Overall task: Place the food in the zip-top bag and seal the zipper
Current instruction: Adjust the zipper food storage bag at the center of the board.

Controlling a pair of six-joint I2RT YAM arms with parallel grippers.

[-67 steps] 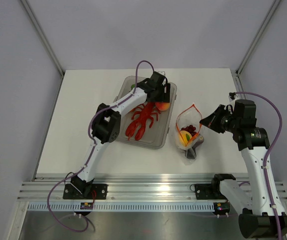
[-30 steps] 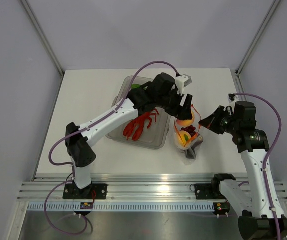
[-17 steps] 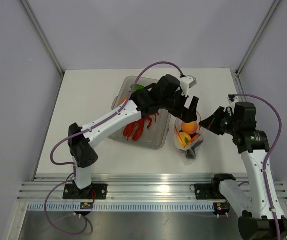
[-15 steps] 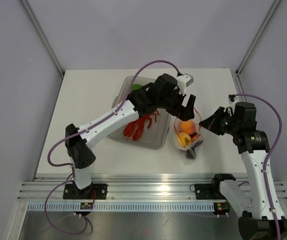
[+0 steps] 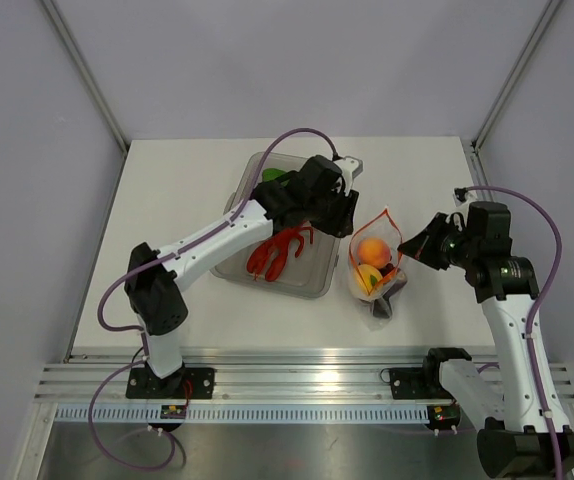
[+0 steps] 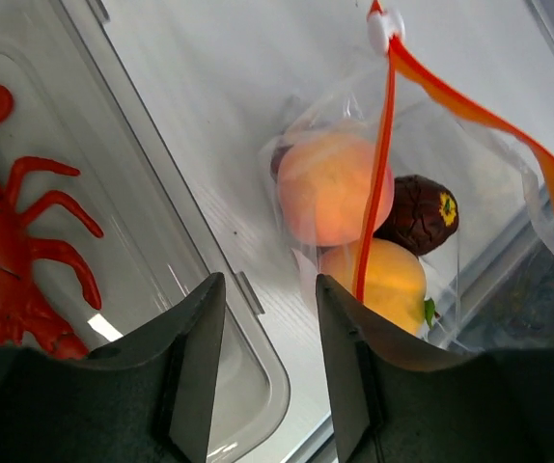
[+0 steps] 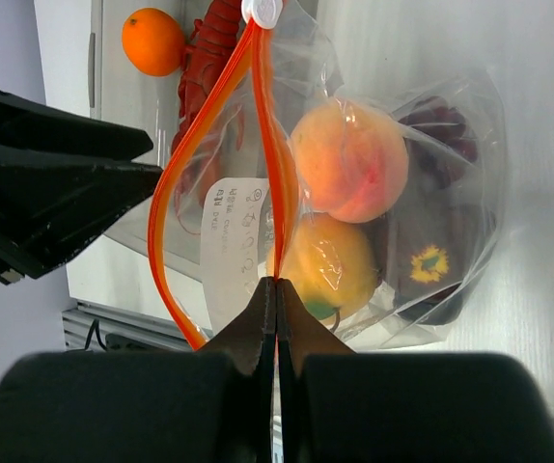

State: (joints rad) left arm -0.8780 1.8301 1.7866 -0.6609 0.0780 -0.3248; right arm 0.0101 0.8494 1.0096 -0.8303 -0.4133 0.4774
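My right gripper is holding the open zipper's piece farthest from the tray, so I need to let it go and take the zipper's tray-side piece (image 6: 383, 140) near the white slider.
The clear zip-top bag (image 5: 375, 262) stands open on the table, right of the tray. Its red-orange zipper (image 7: 258, 145) gapes. Inside lie a peach (image 7: 349, 159), a yellow fruit (image 7: 330, 265), a dark avocado (image 7: 429, 270) and purple grapes (image 7: 441, 130). My right gripper (image 7: 276, 282) is shut on the zipper strip at the bag's right edge. My left gripper (image 5: 345, 212) is open and empty, above the tray's right edge beside the bag. The red lobster (image 5: 277, 250), an orange (image 7: 152, 40) and a green pepper (image 5: 273, 176) lie in the tray.
The clear-grey plastic tray (image 5: 312, 280) sits mid-table, left of the bag. Grey walls stand on both sides and behind. The metal rail with the arm bases (image 5: 307, 385) runs along the near edge.
My left gripper carried the peach from the tray over the bag's mouth, opened and let it go into the bag, then drew back left toward the tray. My right gripper stayed put.
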